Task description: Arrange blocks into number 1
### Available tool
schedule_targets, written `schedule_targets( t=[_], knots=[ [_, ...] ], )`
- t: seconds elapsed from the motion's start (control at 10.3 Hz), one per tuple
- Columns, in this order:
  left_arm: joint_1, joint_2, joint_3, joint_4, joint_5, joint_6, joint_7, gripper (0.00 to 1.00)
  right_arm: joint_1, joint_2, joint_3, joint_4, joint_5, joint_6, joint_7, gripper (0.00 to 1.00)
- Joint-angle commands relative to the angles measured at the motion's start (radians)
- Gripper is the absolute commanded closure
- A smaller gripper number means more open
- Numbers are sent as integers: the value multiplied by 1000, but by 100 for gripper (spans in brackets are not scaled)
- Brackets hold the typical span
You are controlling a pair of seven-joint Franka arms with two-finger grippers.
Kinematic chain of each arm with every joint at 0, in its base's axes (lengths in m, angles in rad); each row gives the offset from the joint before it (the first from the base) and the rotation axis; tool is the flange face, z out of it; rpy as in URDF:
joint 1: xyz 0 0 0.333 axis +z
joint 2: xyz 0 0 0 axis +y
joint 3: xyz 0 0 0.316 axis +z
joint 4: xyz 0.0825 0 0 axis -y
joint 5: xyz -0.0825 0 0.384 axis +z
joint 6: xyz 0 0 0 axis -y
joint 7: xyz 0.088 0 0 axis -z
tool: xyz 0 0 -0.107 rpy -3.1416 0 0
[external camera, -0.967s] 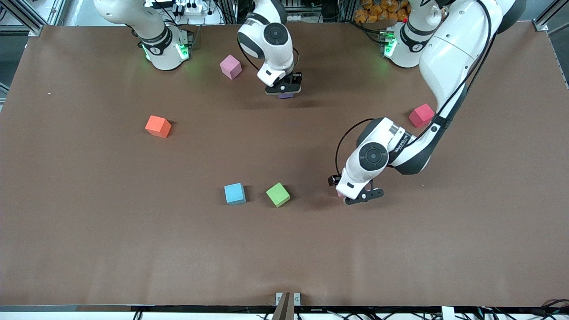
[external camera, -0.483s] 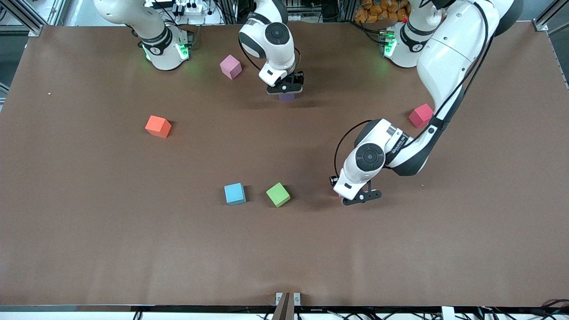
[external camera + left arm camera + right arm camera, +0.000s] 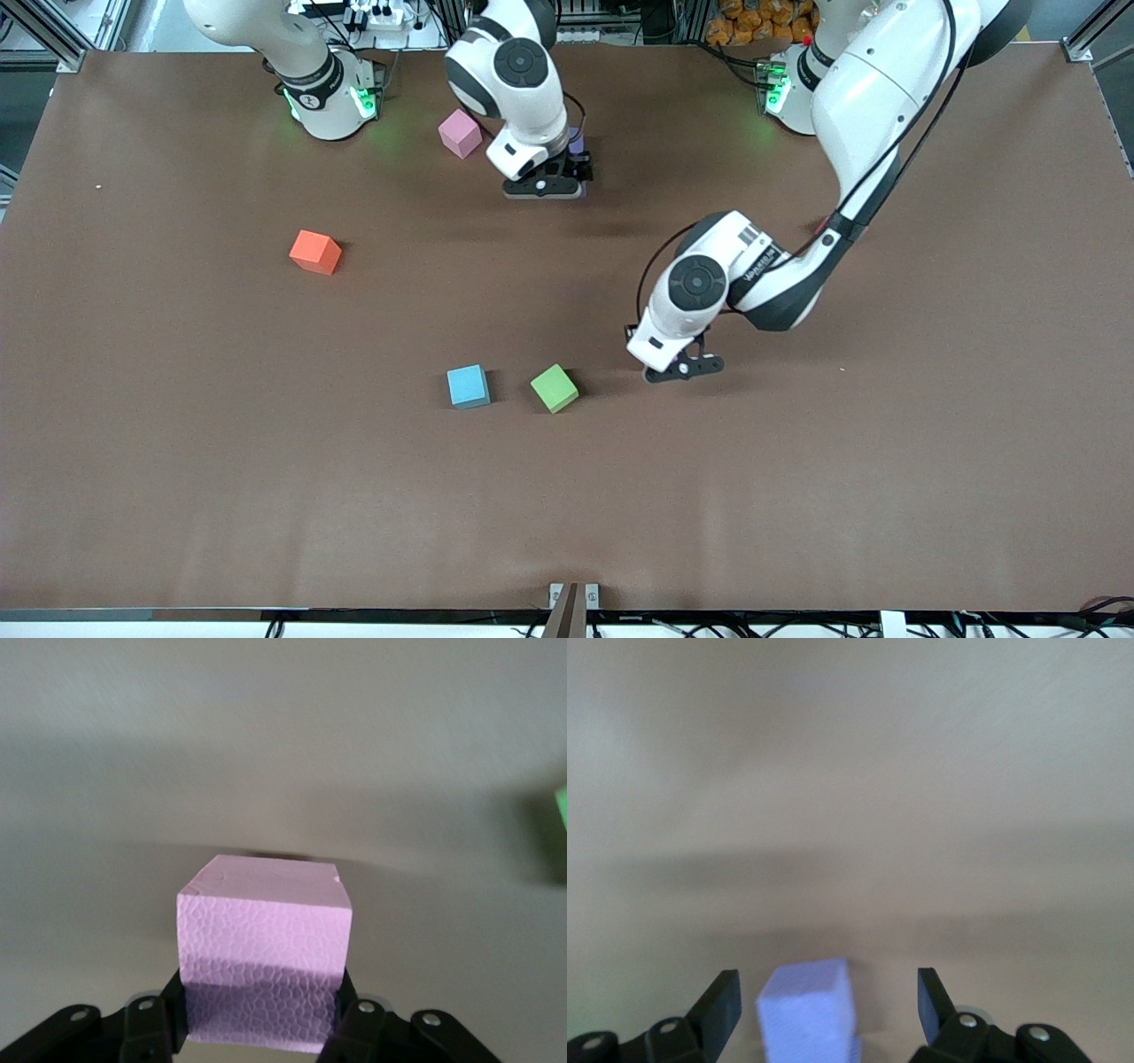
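The robot will set the light pink block down with its left gripper in front of the purple block at the right gripper point(image 3: 571, 207).
My left gripper point(image 3: 680, 367) hangs low over the table beside the green cube, shut on the light pink block point(image 3: 263, 957); in the front view the hand hides that block. My right gripper point(image 3: 542, 183) is open near the robots' bases. A purple block point(image 3: 808, 1010) stands between its fingers, apart from both, and shows beside the hand point(image 3: 577, 142). A second light pink block point(image 3: 460, 133) sits close by, toward the right arm's base. The light blue block point(image 3: 467, 386) lies next to the green cube. The left arm hides the red block.
A green cube point(image 3: 554, 388) lies between the light blue block and my left gripper, and its edge shows in the left wrist view point(image 3: 562, 806). An orange cube point(image 3: 314, 252) sits alone toward the right arm's end of the brown table point(image 3: 266, 496).
My left gripper has carried the light pink block toward the green cube, and its arm now covers the red block. My right gripper has shifted toward the right arm's end, uncovering the purple block.
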Motion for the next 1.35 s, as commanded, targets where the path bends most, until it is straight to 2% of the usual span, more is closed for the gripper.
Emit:
schedule_targets(
  t=[0.0, 0.29, 0.58, 0.77, 0.97, 1.16, 1.26],
  knots=[
    [-3, -41, -60, -82, 13, -5, -100, 100, -142, -154, 12, -73, -83, -70, -80, 11],
    [-39, -41, -143, -133, 14, -5, -236, 100, -380, -310, 12, -95, -82, -206, -349, 11],
    [-116, -35, -200, -165, 16, 3, -372, 100, -578, -326, 6, -39, -88, -237, -451, 11],
    [-128, -35, -232, -203, 22, 23, -419, 100, -646, -261, -9, 38, -95, -234, -581, 12],
    [-138, -33, -247, -232, 25, 32, -436, 100, -647, -164, -60, 98, -92, -170, -617, 12],
    [-153, -29, -253, -240, 25, 44, -449, 100, -634, -45, -63, 217, -92, -173, -640, 11],
    [-164, -24, -253, -239, 26, 47, -449, 100, -623, 18, -61, 278, -88, -170, -641, 8]
  ],
)
